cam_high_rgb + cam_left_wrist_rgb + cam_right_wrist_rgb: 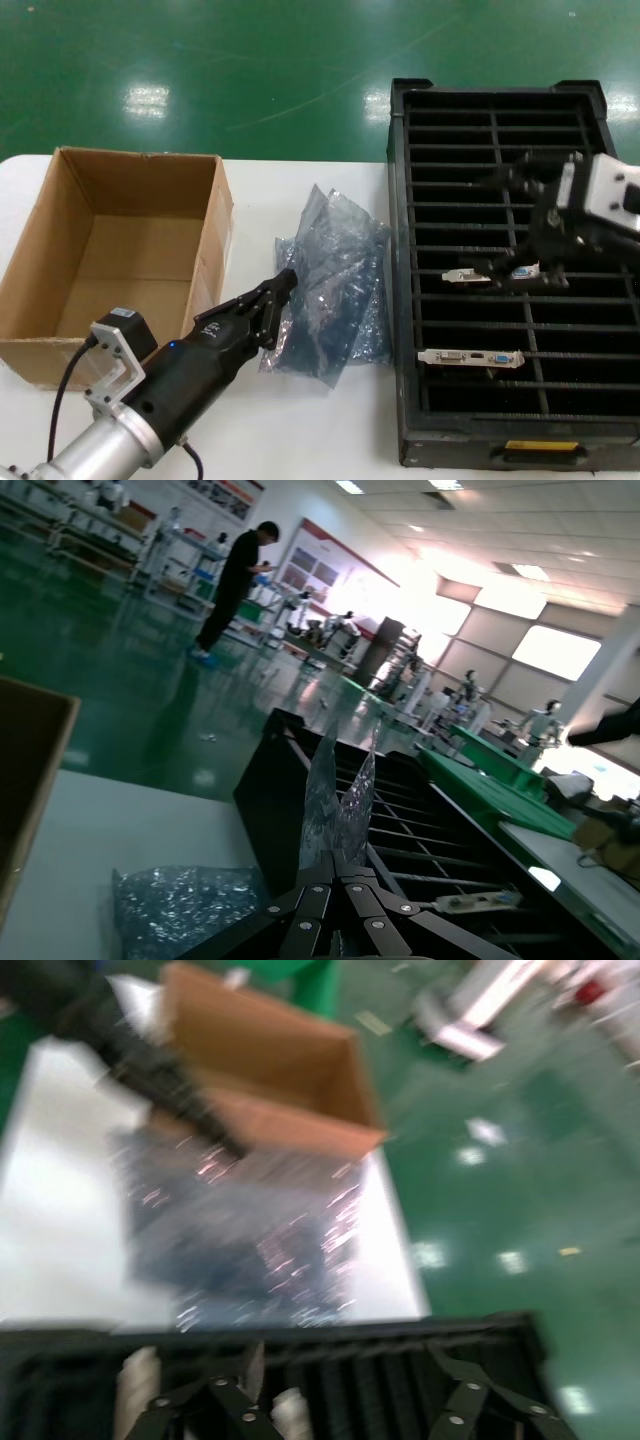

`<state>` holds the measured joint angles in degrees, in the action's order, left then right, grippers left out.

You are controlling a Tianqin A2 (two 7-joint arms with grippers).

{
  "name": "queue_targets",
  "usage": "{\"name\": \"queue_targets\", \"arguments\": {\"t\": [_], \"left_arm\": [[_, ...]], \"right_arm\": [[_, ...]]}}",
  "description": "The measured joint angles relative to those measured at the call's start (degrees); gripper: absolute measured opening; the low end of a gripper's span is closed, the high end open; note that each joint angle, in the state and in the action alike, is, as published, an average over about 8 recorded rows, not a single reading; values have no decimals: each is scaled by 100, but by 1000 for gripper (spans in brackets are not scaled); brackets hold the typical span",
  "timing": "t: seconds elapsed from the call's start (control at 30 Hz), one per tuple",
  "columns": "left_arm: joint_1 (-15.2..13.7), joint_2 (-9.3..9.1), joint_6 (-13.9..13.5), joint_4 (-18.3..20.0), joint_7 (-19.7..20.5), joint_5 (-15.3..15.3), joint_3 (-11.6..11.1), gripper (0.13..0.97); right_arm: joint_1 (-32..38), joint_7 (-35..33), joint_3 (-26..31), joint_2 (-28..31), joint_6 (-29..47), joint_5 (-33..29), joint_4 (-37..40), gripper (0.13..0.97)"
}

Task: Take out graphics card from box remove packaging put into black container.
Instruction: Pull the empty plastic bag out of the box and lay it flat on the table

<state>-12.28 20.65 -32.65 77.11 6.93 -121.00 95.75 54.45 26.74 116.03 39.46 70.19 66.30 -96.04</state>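
The grey packaging will go down from my left gripper onto the other packaging (332, 313) beside the black container.
The brown box (120, 260) stands open and empty at the table's left. Crinkly grey packaging (335, 275) lies between it and the black container (600, 400). My left gripper (287, 285) is shut on the packaging's near edge; in the left wrist view a flap of packaging (338, 800) sticks up from the closed left gripper (335, 858). Over the container's slots hovers my right gripper (495, 225), open, just above a graphics card (497, 272) standing in a slot. A second graphics card (470, 356) sits in a nearer slot. The right gripper (345, 1370) holds nothing.
Green floor lies beyond the white table (300, 430). The container's yellow label (540, 446) faces me. In the right wrist view the left arm (150, 1060) crosses in front of the box (270, 1070). More packaging (180, 905) lies beside the container wall (270, 800).
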Motion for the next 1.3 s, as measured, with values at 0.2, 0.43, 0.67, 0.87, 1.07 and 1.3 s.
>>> {"name": "queue_targets", "arguments": {"t": [0.2,0.43,0.67,0.87,1.07,1.3], "left_arm": [[-206,17,765,18,554,265,370,138],[-508,136,1744,56,1173,575,987,139],[-713,383,2419,122,1595,614,1559,173],[-825,659,2855,258,1814,446,1969,184],[-879,863,3118,417,1894,220,2196,267],[-742,934,3189,834,1858,34,1931,384]], "right_arm": [[-131,657,-177,-404,-375,-828,-530,592],[-505,1281,-293,-989,-468,-2073,-1172,736],[-1023,1484,-504,-1502,-532,-3078,-1749,852],[-1457,1377,-768,-1853,-705,-3558,-2069,886],[-1894,1128,-1059,-2164,-1022,-3762,-2172,942],[-2319,766,-1403,-2473,-1433,-3803,-2193,963]]}}
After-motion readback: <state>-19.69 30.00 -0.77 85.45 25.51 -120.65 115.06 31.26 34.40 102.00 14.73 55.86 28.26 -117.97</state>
